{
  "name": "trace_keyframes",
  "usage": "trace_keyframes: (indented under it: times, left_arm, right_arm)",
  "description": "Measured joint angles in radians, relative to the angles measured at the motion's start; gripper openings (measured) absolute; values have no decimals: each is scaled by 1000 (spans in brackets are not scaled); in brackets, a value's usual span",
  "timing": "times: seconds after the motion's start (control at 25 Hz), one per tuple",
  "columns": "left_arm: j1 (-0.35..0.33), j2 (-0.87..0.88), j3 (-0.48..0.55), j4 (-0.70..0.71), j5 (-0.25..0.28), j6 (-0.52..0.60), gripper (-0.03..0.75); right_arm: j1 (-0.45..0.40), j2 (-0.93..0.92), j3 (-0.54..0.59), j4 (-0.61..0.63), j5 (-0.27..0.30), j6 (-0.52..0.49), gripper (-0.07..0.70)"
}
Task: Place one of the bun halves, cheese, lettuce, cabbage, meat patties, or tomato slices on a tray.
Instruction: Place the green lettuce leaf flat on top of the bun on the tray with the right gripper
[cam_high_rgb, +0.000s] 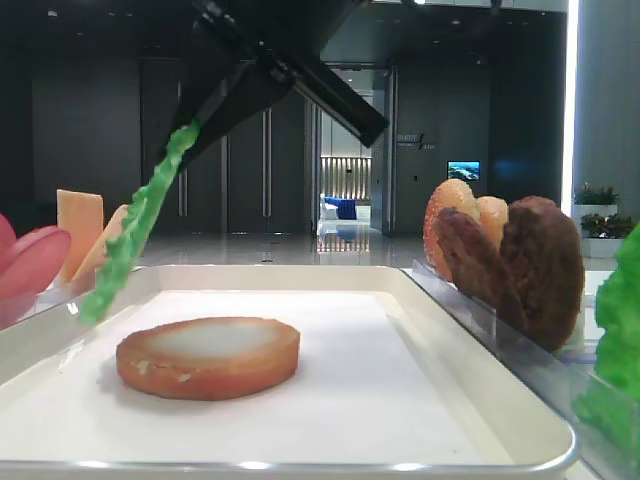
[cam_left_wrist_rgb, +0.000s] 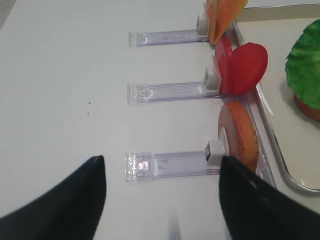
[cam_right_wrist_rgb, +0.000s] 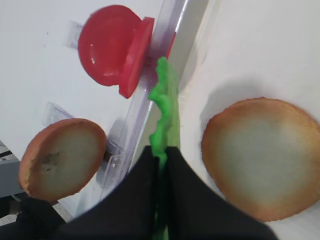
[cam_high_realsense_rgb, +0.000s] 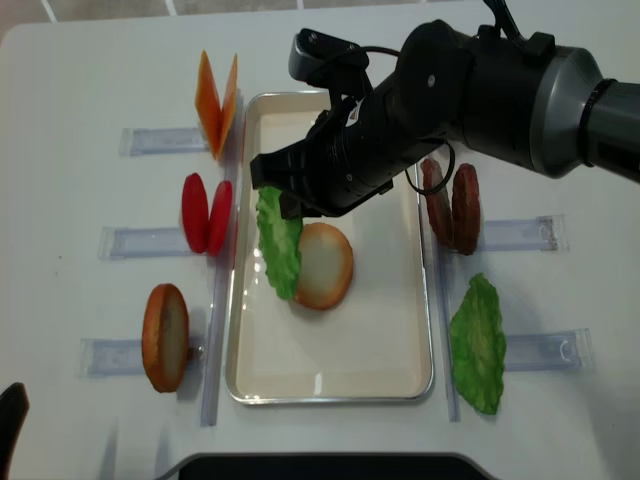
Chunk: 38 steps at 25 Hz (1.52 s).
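My right gripper is going to release the lettuce leaf on the pale side of the bun half (cam_high_realsense_rgb: 309, 270) (cam_right_wrist_rgb: 239, 154) on the tray.
My right gripper (cam_right_wrist_rgb: 161, 150) is shut on the top edge of a ruffled green lettuce leaf (cam_right_wrist_rgb: 162, 97). The leaf (cam_high_realsense_rgb: 279, 243) hangs edge-down over the left side of the white tray (cam_high_realsense_rgb: 400, 300), beside a bun half (cam_high_realsense_rgb: 324, 265) that lies flat, pale face up, on the tray. In the low view the lettuce (cam_high_rgb: 135, 225) dangles from the black fingers (cam_high_rgb: 215, 110) above the tray's left rim. My left gripper (cam_left_wrist_rgb: 161, 165) stands open over the bare table left of the tray, with nothing between its fingers.
Clear holders left of the tray carry cheese slices (cam_high_realsense_rgb: 217, 90), tomato slices (cam_high_realsense_rgb: 207, 213) and a bun half (cam_high_realsense_rgb: 165, 337). On the right stand meat patties (cam_high_realsense_rgb: 452, 205) and another lettuce leaf (cam_high_realsense_rgb: 478, 343). The right arm reaches across over the tray's far half.
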Motion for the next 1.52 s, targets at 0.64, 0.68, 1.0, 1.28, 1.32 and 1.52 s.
trace_keyframes:
  times: [0.64,0.68,1.0,1.28,1.32,1.52]
  left_arm:
    - [0,0,0,0,0,0,534]
    - [0,0,0,0,0,0,534]
    - [0,0,0,0,0,0,534]
    - [0,0,0,0,0,0,534]
    - [0,0,0,0,0,0,534]
    - [0,0,0,0,0,0,534]
  right_arm:
    - [-14,44,29,3,-14,-3,6]
    - [-14,45,29,3,-14,-4,6]
    - [-14,49,29,-5,-10,-21,154]
    - [-24,49,29,-111,36,-17,411]
    - [-28,47,29,-131,45,-12,426]
    - [-66,21,29,-195,97,17,460]
